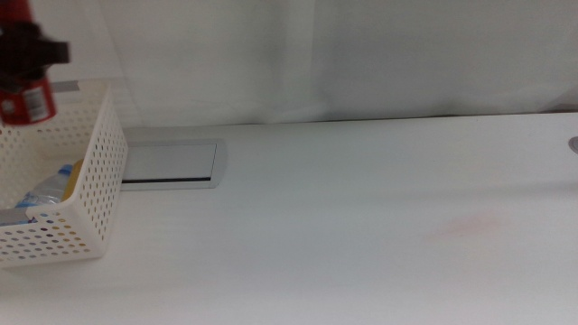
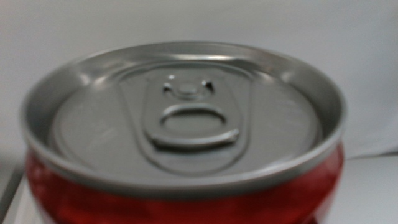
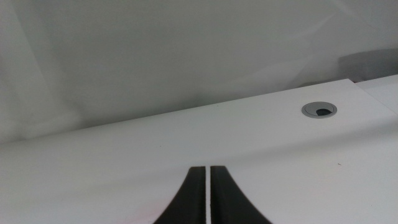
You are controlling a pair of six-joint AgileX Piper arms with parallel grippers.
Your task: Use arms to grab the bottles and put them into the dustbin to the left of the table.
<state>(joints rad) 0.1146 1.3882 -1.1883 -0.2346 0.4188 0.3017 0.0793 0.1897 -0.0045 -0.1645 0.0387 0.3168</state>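
The robot's left gripper should release the slim red can against the yellow juice bottle inside the white dustbin (image 1: 52, 164).
My left gripper (image 1: 27, 52) is at the far left in the middle view, shut on the slim red can (image 1: 27, 101), and holds it above the back of the white perforated basket (image 1: 101, 176). The can's silver top and red side (image 2: 186, 118) fill the left wrist view, where the jaws do not show. Inside the basket lie the clear water bottle (image 1: 43, 192) and part of the yellow juice bottle (image 1: 78, 170). My right gripper (image 3: 207, 193) is shut and empty, low over the white table (image 3: 124, 162), and is out of the middle view.
The flat grey panel (image 1: 172, 162) is set into the table (image 1: 343, 226) just right of the basket. A round grey cable grommet (image 3: 319, 110) sits near the table's back edge by the right gripper. A white curtain hangs behind the table.
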